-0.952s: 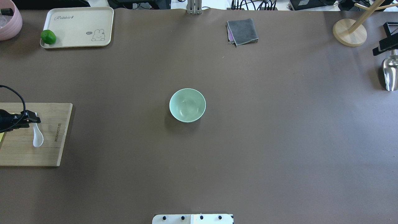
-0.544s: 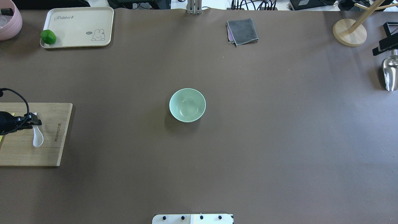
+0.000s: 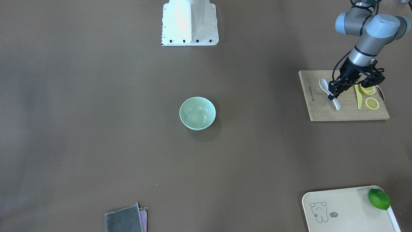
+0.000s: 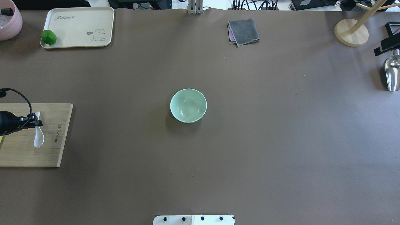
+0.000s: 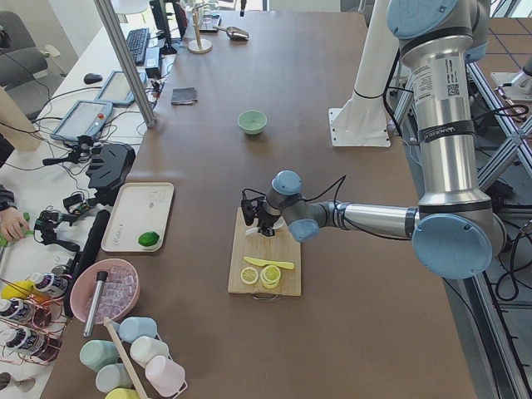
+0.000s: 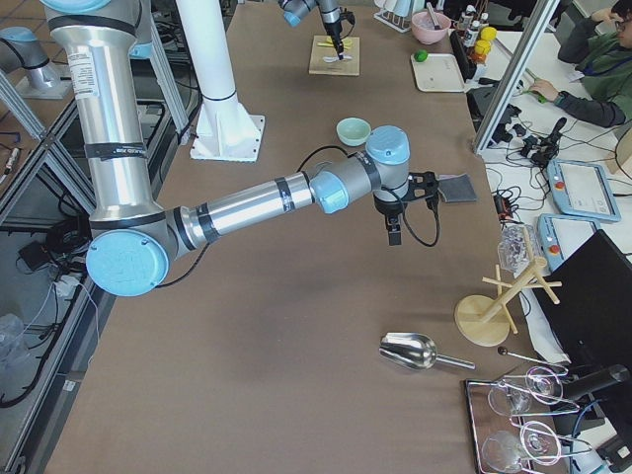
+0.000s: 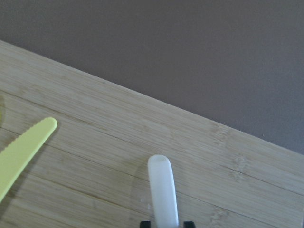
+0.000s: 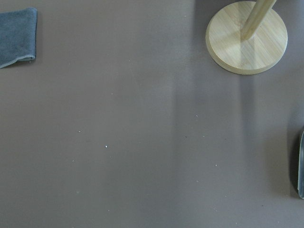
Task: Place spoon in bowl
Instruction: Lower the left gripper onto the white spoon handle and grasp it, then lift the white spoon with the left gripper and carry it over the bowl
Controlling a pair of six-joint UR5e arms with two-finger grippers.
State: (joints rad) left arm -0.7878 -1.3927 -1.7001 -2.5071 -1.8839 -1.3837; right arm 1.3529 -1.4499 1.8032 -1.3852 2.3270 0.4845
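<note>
My left gripper will release the white spoon inside the empty mint-green bowl (image 3: 199, 110) in the middle of the table.
The white spoon (image 3: 323, 84) lies on the wooden cutting board (image 3: 347, 111) at the robot's left side, scoop toward the robot. It also shows in the overhead view (image 4: 38, 140) and the left wrist view (image 7: 161, 190). My left gripper (image 3: 334, 94) is low over the board, its jaws shut on the spoon's handle, with a black fingertip on either side of it. The mint-green bowl (image 4: 188, 105) stands empty at the table's middle, far from the spoon. My right gripper (image 6: 392, 235) hangs above the table's right part, over bare table; I cannot tell whether it is open.
A yellow knife (image 3: 358, 96) and lemon slices (image 3: 372, 103) lie on the board beside the spoon. A cream tray (image 4: 78, 28) with a lime (image 4: 48, 37), a grey cloth (image 4: 243, 31), a wooden stand (image 4: 351, 32) and a metal scoop (image 4: 392, 73) are near the table's edges.
My left gripper has come down slightly and its fingers have narrowed onto the spoon's handle. The spoon has shifted a little. The bowl has not moved.
</note>
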